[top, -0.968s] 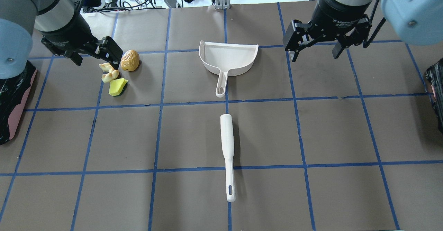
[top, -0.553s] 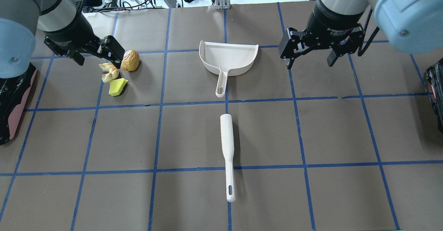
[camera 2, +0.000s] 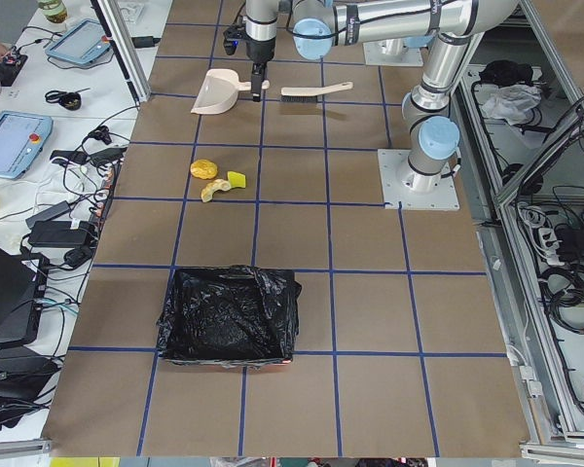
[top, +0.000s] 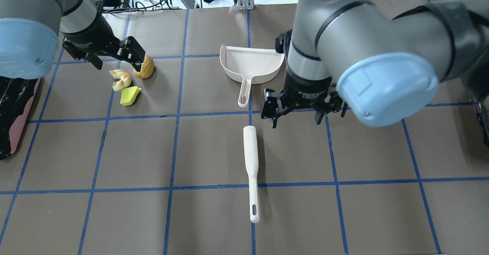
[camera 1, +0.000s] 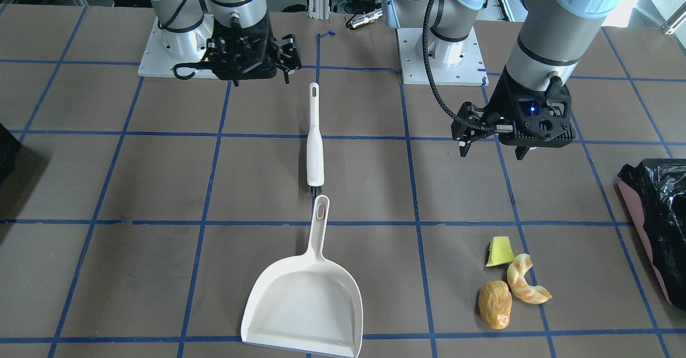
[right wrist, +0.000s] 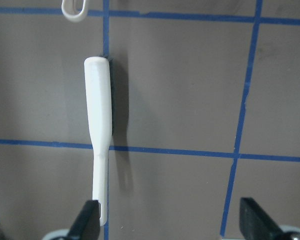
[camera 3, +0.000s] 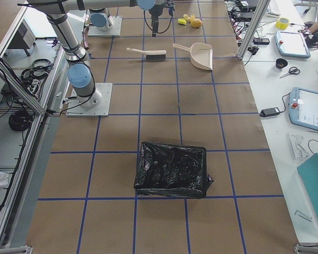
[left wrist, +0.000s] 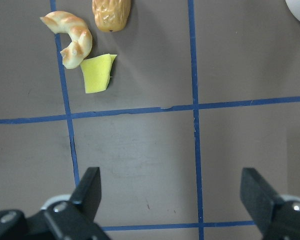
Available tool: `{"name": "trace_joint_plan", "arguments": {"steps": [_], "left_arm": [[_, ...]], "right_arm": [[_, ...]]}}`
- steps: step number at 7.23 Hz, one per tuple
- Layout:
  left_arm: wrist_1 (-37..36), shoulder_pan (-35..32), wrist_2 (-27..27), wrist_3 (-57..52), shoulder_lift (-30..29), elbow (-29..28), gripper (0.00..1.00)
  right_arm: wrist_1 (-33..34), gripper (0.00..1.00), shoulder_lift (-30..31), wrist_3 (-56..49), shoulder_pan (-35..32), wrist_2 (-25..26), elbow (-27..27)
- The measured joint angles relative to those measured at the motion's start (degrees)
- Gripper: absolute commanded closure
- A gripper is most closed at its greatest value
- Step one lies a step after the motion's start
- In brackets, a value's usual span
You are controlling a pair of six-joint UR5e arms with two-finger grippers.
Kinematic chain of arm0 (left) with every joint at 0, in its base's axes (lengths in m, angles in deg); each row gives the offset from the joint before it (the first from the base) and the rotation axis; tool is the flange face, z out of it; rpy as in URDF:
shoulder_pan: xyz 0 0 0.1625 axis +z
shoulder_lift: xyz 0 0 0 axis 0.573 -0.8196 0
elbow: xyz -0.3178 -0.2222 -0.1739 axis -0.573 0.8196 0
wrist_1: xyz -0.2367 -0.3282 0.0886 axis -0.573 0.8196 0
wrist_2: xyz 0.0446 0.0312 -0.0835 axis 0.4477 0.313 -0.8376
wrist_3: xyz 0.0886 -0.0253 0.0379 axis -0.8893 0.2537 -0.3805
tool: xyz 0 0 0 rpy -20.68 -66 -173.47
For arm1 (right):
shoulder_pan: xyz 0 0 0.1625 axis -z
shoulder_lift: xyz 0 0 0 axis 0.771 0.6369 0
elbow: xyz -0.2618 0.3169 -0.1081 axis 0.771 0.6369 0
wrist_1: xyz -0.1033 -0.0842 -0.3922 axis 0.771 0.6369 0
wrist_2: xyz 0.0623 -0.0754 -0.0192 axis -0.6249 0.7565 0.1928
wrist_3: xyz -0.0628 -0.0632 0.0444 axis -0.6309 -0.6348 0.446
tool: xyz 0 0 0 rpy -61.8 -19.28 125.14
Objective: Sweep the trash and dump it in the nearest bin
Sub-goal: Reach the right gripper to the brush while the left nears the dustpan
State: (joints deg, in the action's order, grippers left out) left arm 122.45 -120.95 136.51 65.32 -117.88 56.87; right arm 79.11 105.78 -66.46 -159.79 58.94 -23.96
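Note:
I should close my right gripper on the middle of the thin handle [camera 1: 314,105] [right wrist: 100,189] of the white brush, away from the brush's bristles.
The trash lies in a cluster at the far left: a yellow wedge [top: 130,96], a croissant [top: 121,79] and a brown lump [top: 145,67], also shown in the left wrist view as wedge [left wrist: 96,73], croissant [left wrist: 72,35] and lump [left wrist: 111,12]. My left gripper [top: 117,65] hovers open above the table by them, holding nothing. The bin [top: 15,113], pink-sided with a black bag, sits at the left table edge. My right gripper [top: 296,122] hangs open just right of the white brush [top: 251,159]; in the right wrist view the brush [right wrist: 99,115] lies near the left finger.
A white dustpan [top: 252,66] rests at the far centre, its handle pointing toward the brush. A second black-bagged container [top: 483,106] shows at the right edge. Cables and devices lie beyond the table's far edge. Blue tape lines grid the brown tabletop.
My right arm has swung from the far right toward the centre and now hangs beside the brush head. My left gripper has shifted slightly right, toward the brown lump.

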Motion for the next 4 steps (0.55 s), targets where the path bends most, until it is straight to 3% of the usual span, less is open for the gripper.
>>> {"name": "trace_joint_plan", "arguments": {"steps": [4], "left_arm": [[-4.7,-1.5,-2.1,3.2,-8.6,-4.9,0.0]], "right_arm": [[22.6,0.03,-2.2,7.0,-8.8,-0.3,-17.7]]}}
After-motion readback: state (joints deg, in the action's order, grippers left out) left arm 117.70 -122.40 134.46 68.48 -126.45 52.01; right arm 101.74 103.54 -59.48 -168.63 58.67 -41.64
